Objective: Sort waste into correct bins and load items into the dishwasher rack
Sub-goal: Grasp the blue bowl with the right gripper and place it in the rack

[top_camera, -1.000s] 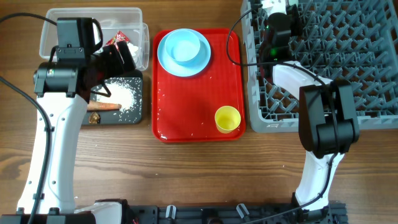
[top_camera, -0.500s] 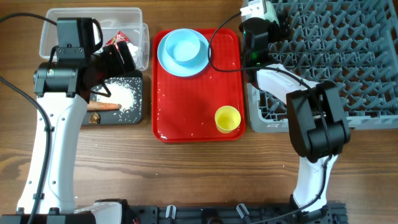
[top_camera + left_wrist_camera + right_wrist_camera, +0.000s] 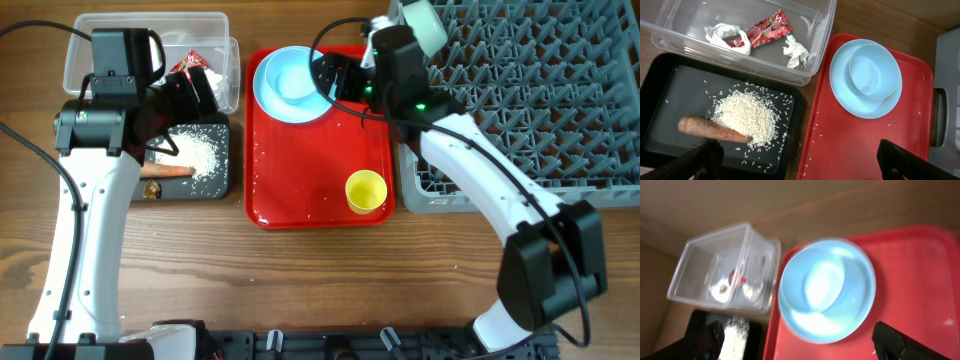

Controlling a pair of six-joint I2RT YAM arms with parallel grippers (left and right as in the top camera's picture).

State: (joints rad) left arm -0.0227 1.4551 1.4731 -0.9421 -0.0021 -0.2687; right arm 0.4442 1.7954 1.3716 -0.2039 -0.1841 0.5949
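Observation:
The bowl on the light blue plate is next for my right gripper, which should go there and grab the bowl's rim (image 3: pixel 313 88) (image 3: pixel 839 296) on the side facing the grey rack.
My left gripper (image 3: pixel 800 167) hangs open and holds nothing, above the edge between the black tub (image 3: pixel 665 100) and the red tray. In the black tub lie rice grains (image 3: pixel 747 117) and a carrot (image 3: pixel 710 129). The clear tub (image 3: pixel 822 30) holds the red wrapper (image 3: pixel 767 30) and crumpled white paper (image 3: pixel 797 50). My right gripper (image 3: pixel 335 78) is open and holds nothing, just right of the light blue plate (image 3: pixel 268 100) with a bowl (image 3: pixel 298 75) on it. The same plate (image 3: pixel 860 315) looks blurred in the right wrist view. A yellow cup (image 3: pixel 366 190) stands at the tray's near right. The grey rack (image 3: pixel 530 100) is on the right.
The red tray (image 3: pixel 318 150) lies between the tubs and the rack, with stray rice grains on it. A pale bowl (image 3: pixel 422 22) leans among the pegs at the rack's far-left corner. Cables trail from both arms. Bare wooden table runs along the front.
My right arm has swung left from the rack's far-left corner to over the red tray beside the plate, and its jaws have opened. The left arm has not moved.

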